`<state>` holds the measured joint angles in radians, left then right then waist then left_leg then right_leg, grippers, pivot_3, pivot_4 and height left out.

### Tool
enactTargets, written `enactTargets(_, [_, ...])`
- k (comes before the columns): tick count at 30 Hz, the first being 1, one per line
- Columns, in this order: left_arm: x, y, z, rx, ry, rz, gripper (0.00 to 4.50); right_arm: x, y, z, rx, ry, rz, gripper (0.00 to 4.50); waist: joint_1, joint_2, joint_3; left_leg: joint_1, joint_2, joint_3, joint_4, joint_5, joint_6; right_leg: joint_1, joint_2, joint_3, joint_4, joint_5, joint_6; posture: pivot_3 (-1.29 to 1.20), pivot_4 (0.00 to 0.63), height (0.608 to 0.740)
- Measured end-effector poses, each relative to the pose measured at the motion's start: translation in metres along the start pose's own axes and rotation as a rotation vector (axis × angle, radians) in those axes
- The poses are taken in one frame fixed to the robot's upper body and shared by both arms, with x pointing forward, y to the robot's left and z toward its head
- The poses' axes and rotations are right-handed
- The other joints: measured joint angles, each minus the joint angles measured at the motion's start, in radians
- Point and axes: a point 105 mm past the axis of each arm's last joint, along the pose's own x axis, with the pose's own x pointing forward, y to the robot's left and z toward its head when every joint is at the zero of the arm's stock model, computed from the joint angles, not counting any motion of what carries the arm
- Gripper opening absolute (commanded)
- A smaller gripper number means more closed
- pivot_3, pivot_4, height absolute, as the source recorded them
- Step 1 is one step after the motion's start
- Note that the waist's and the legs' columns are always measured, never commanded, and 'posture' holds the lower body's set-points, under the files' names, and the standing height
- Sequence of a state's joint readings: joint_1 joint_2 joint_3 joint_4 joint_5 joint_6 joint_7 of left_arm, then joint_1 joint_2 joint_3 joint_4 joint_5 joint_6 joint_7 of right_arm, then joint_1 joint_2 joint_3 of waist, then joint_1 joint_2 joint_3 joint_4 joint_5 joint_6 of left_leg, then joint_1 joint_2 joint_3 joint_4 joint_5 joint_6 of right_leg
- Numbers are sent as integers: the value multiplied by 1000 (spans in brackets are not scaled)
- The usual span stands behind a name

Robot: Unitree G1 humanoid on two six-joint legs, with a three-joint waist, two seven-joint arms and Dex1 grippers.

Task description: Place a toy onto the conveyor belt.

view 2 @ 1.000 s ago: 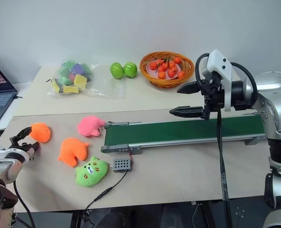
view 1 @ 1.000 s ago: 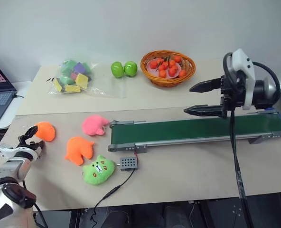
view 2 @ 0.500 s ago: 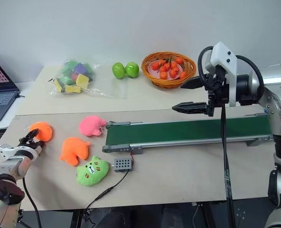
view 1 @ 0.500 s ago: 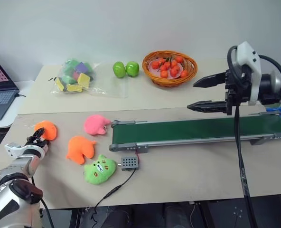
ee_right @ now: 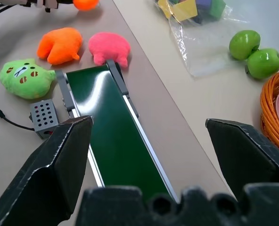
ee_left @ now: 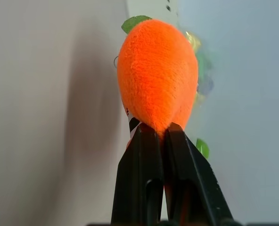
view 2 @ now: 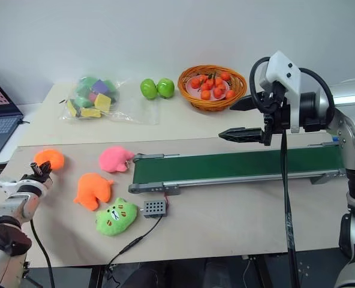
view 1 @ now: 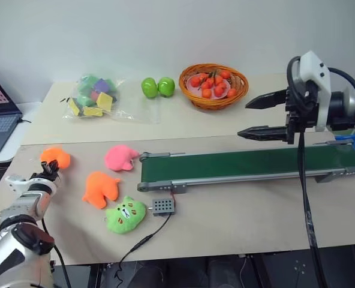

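Next, I open my left gripper and let go of the orange toy on the green conveyor belt (view 1: 205,164), there in front of the fruit basket.
The toy (view 1: 56,157), a small rounded orange plush, is at the table's far left. My left gripper (view 1: 48,171) is shut on its near end; in the left wrist view the black fingers (ee_left: 144,155) pinch the base of the toy (ee_left: 157,75). The conveyor belt (view 1: 243,163), dark green in a grey frame, runs across the middle and right of the table. My right gripper (view 1: 243,120) hovers open above the belt's right half with nothing between its fingers. In the right wrist view it looks down on the belt (ee_right: 111,127).
Between the toy and the belt's left end lie a pink plush (view 1: 121,157), a flat orange plush (view 1: 101,188) and a green plush (view 1: 125,215). A grey control box (view 1: 163,206) sits by the belt. At the back: block bag (view 1: 93,96), green apples (view 1: 156,87), fruit basket (view 1: 213,84).
My left gripper went from open beside the toy to shut on it, and has moved a little up and forward with it. The right gripper has moved a little up and to the right, open.
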<state>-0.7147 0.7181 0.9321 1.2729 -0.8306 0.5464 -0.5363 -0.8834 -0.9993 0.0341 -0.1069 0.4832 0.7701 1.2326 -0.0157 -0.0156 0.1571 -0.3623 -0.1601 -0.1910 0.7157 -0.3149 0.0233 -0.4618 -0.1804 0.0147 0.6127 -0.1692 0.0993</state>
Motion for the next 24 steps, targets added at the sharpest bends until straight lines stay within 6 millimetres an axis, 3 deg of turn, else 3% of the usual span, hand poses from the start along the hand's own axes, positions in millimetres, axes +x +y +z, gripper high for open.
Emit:
enactTargets(4, [17,-68,0,252,67,-259,76,3,0,-1,7,-9,1,4500,1,0,0,-2,0,0,2,-1,1,0,-1,-1,0,0,0,0,150,740])
enactTargets(6, [20,-109,-20,494,181,-422,76,5,1,-5,21,-8,2,4500,0,0,0,-4,0,0,5,-2,2,0,-1,-1,0,1,0,0,150,740])
enactTargets(10, [17,-169,-66,677,338,-626,76,9,2,-10,37,-10,9,4500,0,0,0,-8,0,0,15,-6,4,-1,0,-1,0,1,1,0,150,740])
enactTargets(12, [12,-193,-76,755,361,-695,76,9,0,-12,34,-5,-2,4500,-2,0,0,-8,-1,0,15,-6,4,-1,0,-1,0,2,2,0,150,740])
enactTargets(14, [2,-225,-97,980,393,-788,76,9,-2,-16,38,4,-14,4500,-5,0,0,-8,0,1,14,-6,4,-1,0,-1,0,2,2,0,150,740])
enactTargets(17, [-13,-232,-133,1358,471,-879,76,9,-2,-24,55,12,-27,4500,-5,1,-1,-6,0,4,12,-6,4,-1,-1,-1,-1,2,2,0,150,740])
enactTargets(21, [-31,-180,-191,1685,680,-951,76,10,0,-39,94,26,-41,4500,-3,4,-1,-5,2,5,12,-6,4,-1,1,0,-1,3,0,0,150,740])
enactTargets(24, [-44,-179,-214,1797,692,-1069,76,10,1,-42,107,12,-58,4500,3,3,-1,-6,1,5,12,-6,4,-2,1,0,-2,3,0,0,150,740])
